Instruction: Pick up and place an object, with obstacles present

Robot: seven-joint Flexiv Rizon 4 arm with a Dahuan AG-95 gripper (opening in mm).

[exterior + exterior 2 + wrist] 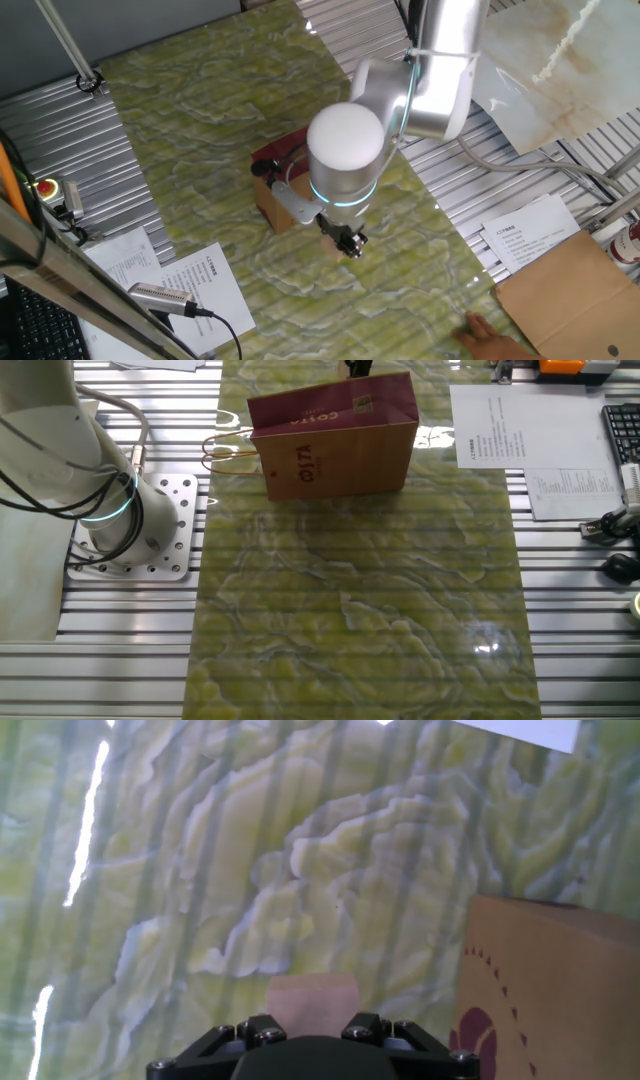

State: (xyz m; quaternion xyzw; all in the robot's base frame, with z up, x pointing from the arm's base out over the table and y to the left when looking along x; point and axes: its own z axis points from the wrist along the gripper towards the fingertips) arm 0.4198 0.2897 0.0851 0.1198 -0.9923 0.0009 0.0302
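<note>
My gripper is going to let go of the small tan cube, now low over the mat, on the green marbled mat [333, 261] beside the paper bag's brown side.
The small tan cube [312, 998] sits between my fingers in the hand view, filling the gap between them. My gripper [350, 243] is low over the green marbled mat [200, 120], just right of the paper bag, and looks shut on the cube. The kraft-brown paper bag rests on a narrow side at the mat's far end, with a dark red side facing up. In the hand view its brown side [545, 990] is close on my right. In one fixed view the arm hides most of the paper bag. In the other fixed view only my gripper's tip [358, 368] shows behind the paper bag.
The robot base [130, 525] stands left of the mat. A large flat cardboard sheet [575, 290] and a person's hand [490, 335] are at the mat's corner. Printed papers [500, 425] and cables lie on the metal table [560, 610].
</note>
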